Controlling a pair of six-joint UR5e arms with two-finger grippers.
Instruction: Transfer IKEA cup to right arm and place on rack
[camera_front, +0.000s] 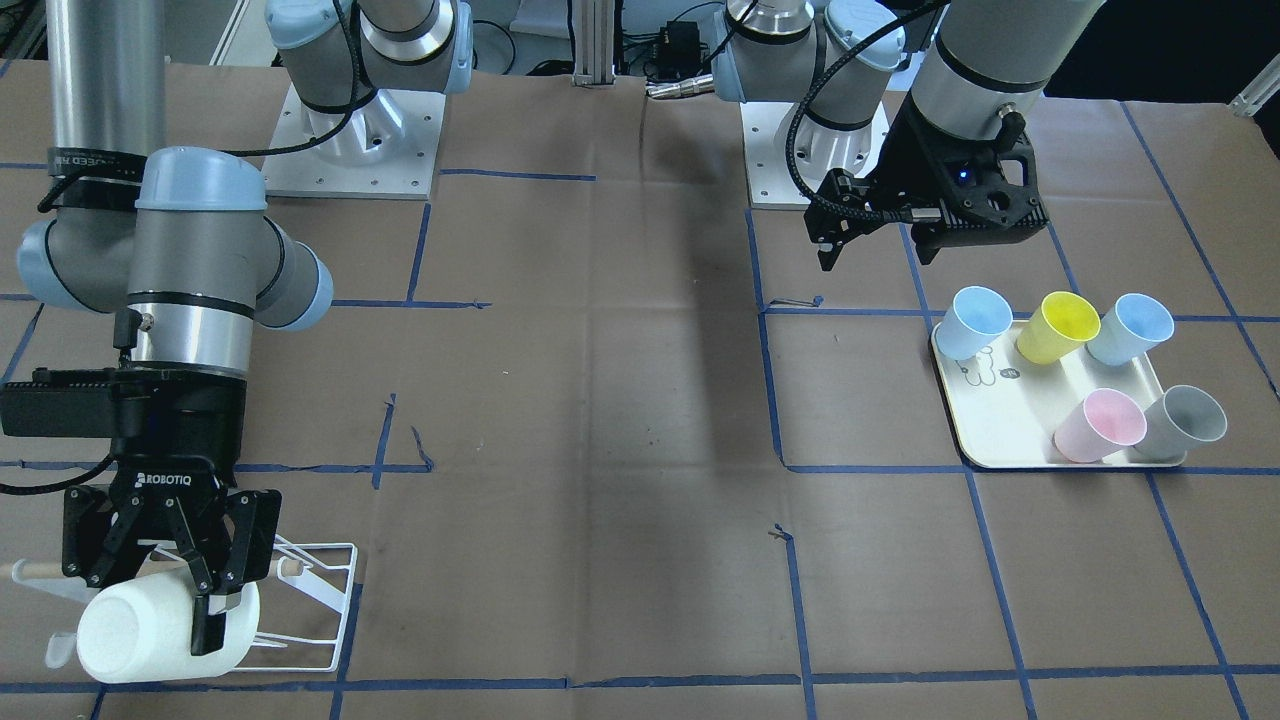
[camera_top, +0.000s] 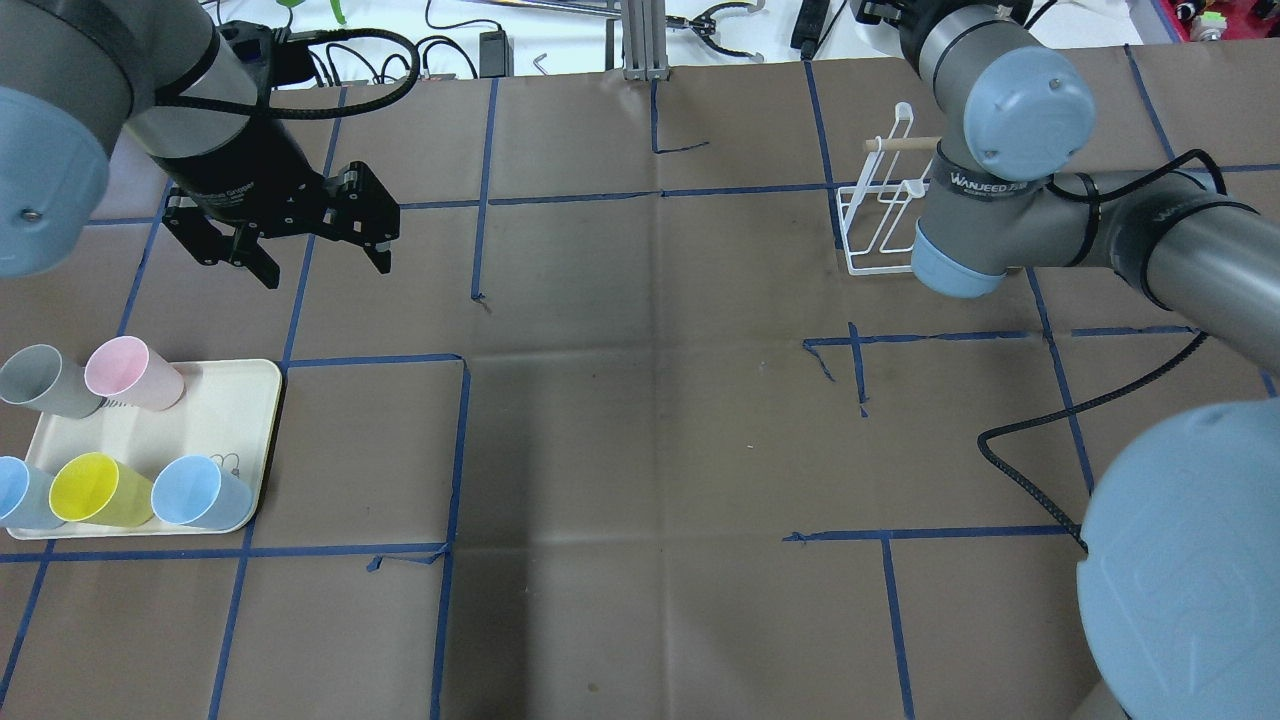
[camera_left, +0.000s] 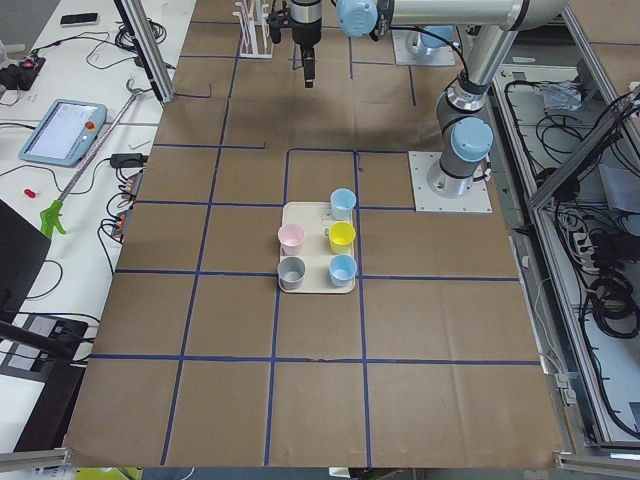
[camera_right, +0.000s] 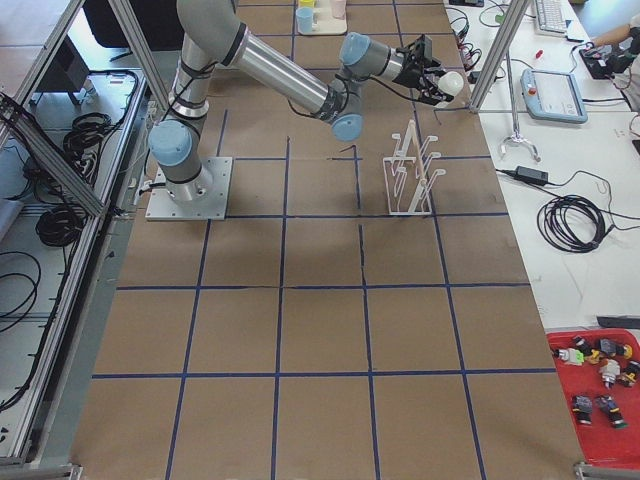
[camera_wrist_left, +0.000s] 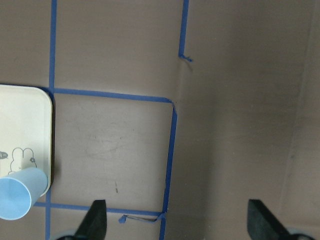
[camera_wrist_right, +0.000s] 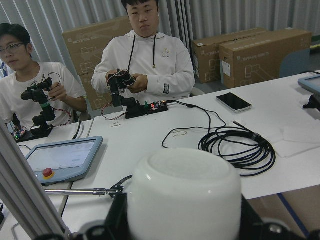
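Next, my right gripper releases the white IKEA cup, lying on its side, on the white wire rack's far side (camera_front: 247, 642) from my base.
My right gripper (camera_front: 195, 605) is shut on a white IKEA cup (camera_front: 150, 630). It holds the cup upside down just above the far side of the white wire rack (camera_front: 345, 605) from my base, by the wooden dowel (camera_front: 290, 567). In the right wrist view the cup's base (camera_wrist_right: 185, 200) fills the lower middle between the fingers. The exterior right view shows the cup (camera_right: 453, 83) beyond the rack (camera_right: 410, 172). In the overhead view the rack (camera_top: 880, 225) shows, but the right gripper is cut off by the top edge. My left gripper (camera_top: 310, 250) is open and empty, hovering above the paper beside the cream tray (camera_top: 240, 400).
The cream tray (camera_front: 1000, 430) with a rabbit drawing holds several cups: two blue (camera_front: 975, 322) (camera_front: 1130, 328), a yellow (camera_front: 1058, 327), a pink (camera_front: 1100, 425) and a grey (camera_front: 1185, 425). Blue tape lines cross the brown paper. Two operators sit at a white desk (camera_wrist_right: 150, 145) past the table's edge.
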